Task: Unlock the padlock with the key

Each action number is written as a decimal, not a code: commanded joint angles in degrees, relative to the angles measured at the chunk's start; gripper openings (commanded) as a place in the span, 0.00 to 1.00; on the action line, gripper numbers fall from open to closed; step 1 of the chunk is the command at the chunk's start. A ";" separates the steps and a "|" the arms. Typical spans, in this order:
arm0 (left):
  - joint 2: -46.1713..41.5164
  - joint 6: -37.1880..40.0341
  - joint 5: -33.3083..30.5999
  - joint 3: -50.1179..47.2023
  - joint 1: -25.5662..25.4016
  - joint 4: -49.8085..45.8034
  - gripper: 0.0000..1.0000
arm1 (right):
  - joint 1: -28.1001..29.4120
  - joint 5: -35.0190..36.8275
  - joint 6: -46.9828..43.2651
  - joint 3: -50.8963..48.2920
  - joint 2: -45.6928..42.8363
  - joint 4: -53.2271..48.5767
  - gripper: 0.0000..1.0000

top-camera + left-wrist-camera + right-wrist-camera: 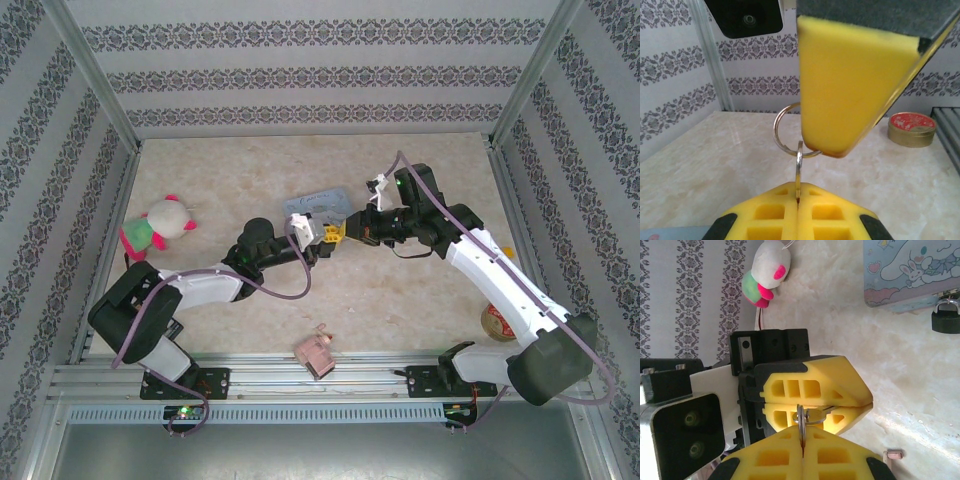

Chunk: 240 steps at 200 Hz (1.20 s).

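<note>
My right gripper is pinching only the key ring while my left gripper holds the key. My right gripper needs to open and grab the key itself (799, 170).
The key (799, 167) is a thin silver piece seen edge-on, pinched in my left gripper (798, 194), which is shut on it above the table. Its key ring (784, 131) runs behind the yellow finger (855, 85) of my right gripper. In the right wrist view my right gripper (801, 441) is shut on the key ring (801, 419), right against my left gripper (860, 402). From above, the two grippers (322, 240) (352, 228) meet mid-table. The padlock (946, 320), small and dark with a silvery shackle, hangs from the latch of the blue tin (910, 270), away from both grippers.
The blue tin (320, 205) lies just behind the grippers. A pink and white plush toy (158, 225) sits at the left. A pink blocky object (317, 352) lies near the front edge. A round gold tin with a red lid (911, 129) stands at the right.
</note>
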 commanded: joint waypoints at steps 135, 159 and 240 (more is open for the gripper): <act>-6.98 39.17 -19.52 -0.68 -4.87 -10.43 0.00 | 2.42 13.81 14.08 -14.97 -15.37 9.32 0.38; -7.14 40.45 -19.37 -1.38 -5.04 -9.77 0.00 | 4.63 14.59 14.96 -14.36 -14.50 10.31 0.39; -5.83 41.76 -19.26 -1.39 -5.40 -7.26 0.00 | 8.76 14.73 16.37 -10.75 -9.82 13.89 0.38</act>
